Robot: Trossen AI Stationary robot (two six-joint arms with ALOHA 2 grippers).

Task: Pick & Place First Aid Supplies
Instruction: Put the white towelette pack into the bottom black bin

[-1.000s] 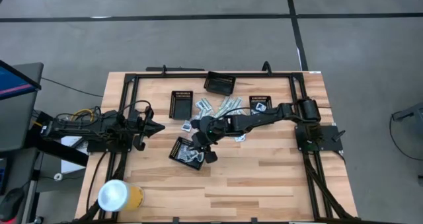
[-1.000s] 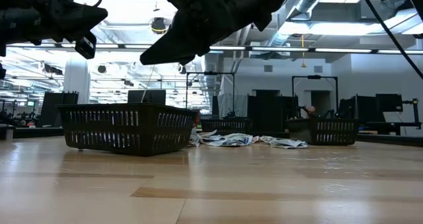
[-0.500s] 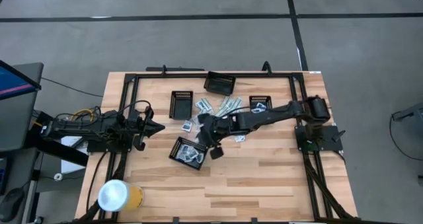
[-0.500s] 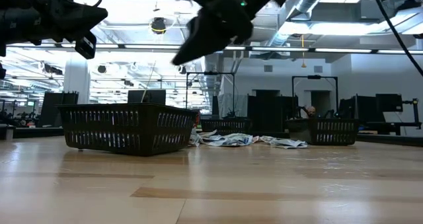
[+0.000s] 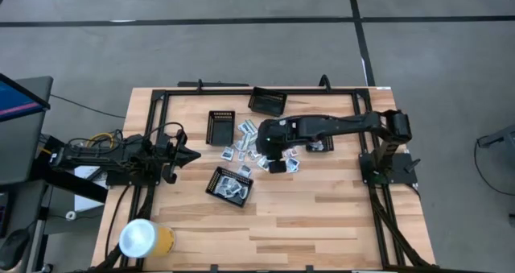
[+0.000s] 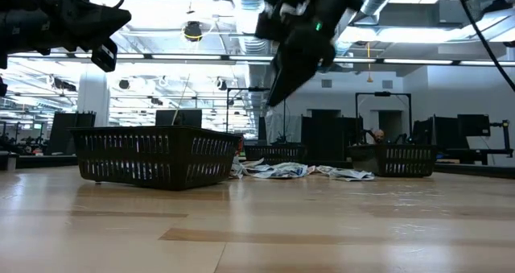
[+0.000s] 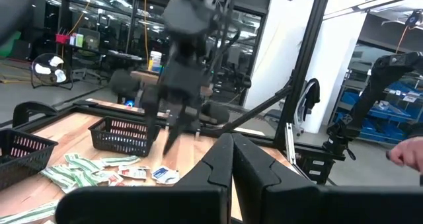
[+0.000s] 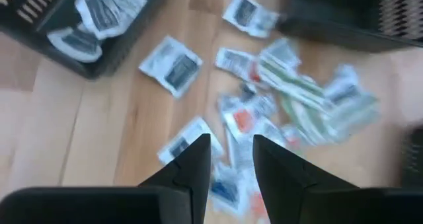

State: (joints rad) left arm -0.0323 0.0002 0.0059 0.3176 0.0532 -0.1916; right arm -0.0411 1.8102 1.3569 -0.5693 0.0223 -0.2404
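Observation:
My right gripper is going to close on the middle of the white sachet (image 5: 263, 163) (image 8: 191, 142) at the heap's near edge, beside the lone sachet by the near black mesh tray.
The first aid supplies (image 5: 249, 144) lie loose on the wood in a heap of white sachets and pale green strips, which also shows in the right wrist view (image 8: 264, 85). A few more packets lie in the near black mesh tray (image 5: 231, 186). My right gripper (image 5: 261, 148) hangs above the heap, tipped steeply down. It is open (image 8: 231, 154), with nothing between its fingers. My left gripper (image 5: 193, 154) waits shut at the table's left side, its fingers pressed together (image 7: 231, 161).
Three more black mesh trays stand at the far side (image 5: 221, 128) (image 5: 268, 102) (image 5: 318, 126). A black frame (image 5: 153, 120) runs round the table. A yellow cup with a silvery top (image 5: 145, 238) stands at the near left corner.
My right gripper has gone from above the near tray toward the table's far and right side. It now hangs over the loose heap and has tipped more steeply down. Nothing on the table has shifted.

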